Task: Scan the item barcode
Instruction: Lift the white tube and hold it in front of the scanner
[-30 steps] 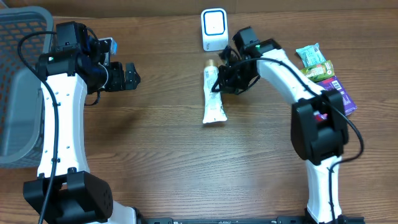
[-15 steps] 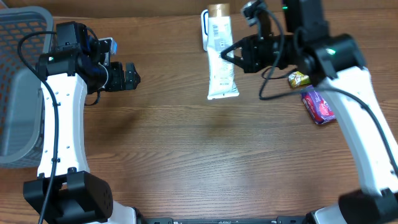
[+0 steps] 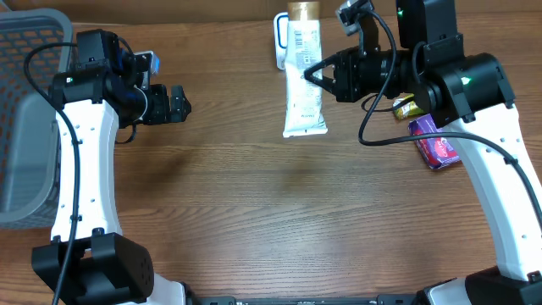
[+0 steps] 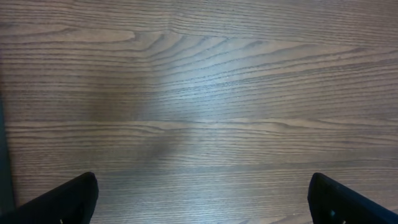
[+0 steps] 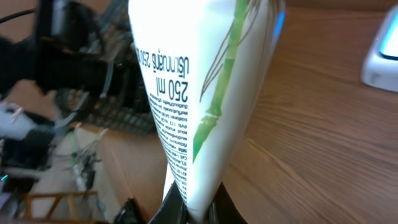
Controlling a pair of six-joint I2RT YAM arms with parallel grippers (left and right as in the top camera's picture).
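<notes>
Next, I let go of the white tube with my right gripper between the gold-wrapped snack and the purple packet [image 3: 439, 119]. The tube now hangs above the table's far middle.
A white tube with a gold cap [image 3: 303, 76] hangs in the air above the table's far middle, printed side up. My right gripper [image 3: 315, 74] is shut on the tube's side, and in the right wrist view the white tube with green bamboo print [image 5: 199, 93] rises from between the shut fingers [image 5: 189, 211]. A white barcode scanner [image 3: 279, 38] with a blue light sits at the far edge, mostly hidden behind the tube; its corner [image 5: 382, 53] shows at the right wrist view's edge. My left gripper [image 3: 179, 105] hovers open over bare wood at the left, its fingertips [image 4: 68, 199] wide apart.
A grey basket [image 3: 21, 119] stands at the far left edge. A purple packet [image 3: 436, 148] and a gold-wrapped snack [image 3: 406, 107] lie at the right, under my right arm. Brown wooden table [image 3: 271, 220] throughout.
My right gripper took the tube off the table and raised it high in front of the scanner; since half a second ago it shifted slightly right. The left arm has not moved.
</notes>
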